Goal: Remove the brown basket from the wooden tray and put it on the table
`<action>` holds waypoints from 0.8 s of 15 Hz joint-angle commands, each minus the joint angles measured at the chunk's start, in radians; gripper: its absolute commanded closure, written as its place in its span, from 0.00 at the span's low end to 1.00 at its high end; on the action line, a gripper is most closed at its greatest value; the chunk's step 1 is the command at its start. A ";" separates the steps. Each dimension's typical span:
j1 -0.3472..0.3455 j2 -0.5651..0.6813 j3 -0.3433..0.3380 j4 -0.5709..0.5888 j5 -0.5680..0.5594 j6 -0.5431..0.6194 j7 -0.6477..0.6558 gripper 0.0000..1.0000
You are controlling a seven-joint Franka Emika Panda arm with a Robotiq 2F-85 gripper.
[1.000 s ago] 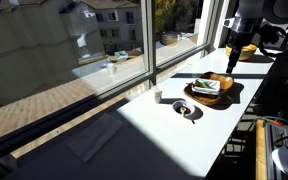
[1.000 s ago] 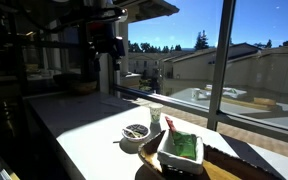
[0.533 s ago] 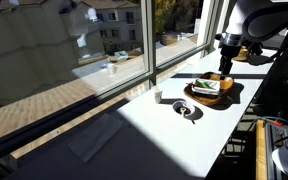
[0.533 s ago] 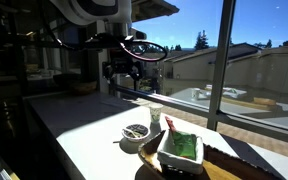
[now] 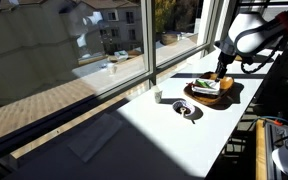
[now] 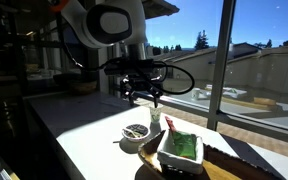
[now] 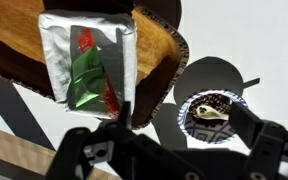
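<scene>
Next, my gripper goes to the brown basket's white rim [image 5: 204, 93] [image 7: 134, 75] on the side facing the small patterned bowl and closes there.
The brown basket [image 7: 87, 60] has a white rim with green and red inside. It sits on the wooden tray [image 7: 160, 50] and shows in both exterior views [image 5: 206, 87] [image 6: 181, 149]. The tray [image 5: 225, 95] [image 6: 227, 170] lies on the white table [image 5: 174, 135] [image 6: 89, 138]. My gripper [image 7: 187, 118] is open and empty. It hangs above the table between the tray's edge and a small bowl, apart from the basket. It also shows in both exterior views [image 5: 221, 73] [image 6: 144, 98].
A small blue-and-white patterned bowl [image 7: 210, 112] with dark contents and a spoon stands beside the tray [image 5: 187, 110] [image 6: 136, 132]. A small white cup [image 5: 157, 96] [image 6: 155, 117] stands by the window. Large windows run along the table's far edge.
The arm has come down and moved in toward the tray and small bowl. The basket, tray and bowl have not moved.
</scene>
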State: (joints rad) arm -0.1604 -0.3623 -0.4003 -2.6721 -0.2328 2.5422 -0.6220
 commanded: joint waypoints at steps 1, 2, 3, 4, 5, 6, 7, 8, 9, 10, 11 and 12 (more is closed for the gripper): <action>-0.022 0.012 0.021 0.002 0.012 0.005 -0.009 0.00; -0.023 0.018 0.022 0.003 0.012 0.006 -0.009 0.00; -0.023 0.018 0.022 0.004 0.012 0.006 -0.009 0.00; -0.020 0.037 0.015 0.004 0.018 0.032 -0.011 0.00; -0.027 0.059 0.011 0.007 0.008 0.061 -0.015 0.00; -0.028 0.073 0.005 0.010 0.022 0.072 -0.010 0.00; -0.030 0.092 -0.001 0.014 0.033 0.094 -0.006 0.00; -0.035 0.108 -0.004 0.017 0.037 0.113 -0.009 0.00; -0.038 0.128 -0.009 0.019 0.043 0.141 -0.013 0.00; -0.035 0.144 -0.016 0.019 0.063 0.161 -0.020 0.00; -0.041 0.167 -0.017 0.021 0.066 0.185 -0.020 0.00; -0.040 0.190 -0.023 0.023 0.080 0.208 -0.028 0.00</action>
State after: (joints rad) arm -0.1933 -0.2527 -0.4141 -2.6676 -0.1974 2.6862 -0.6231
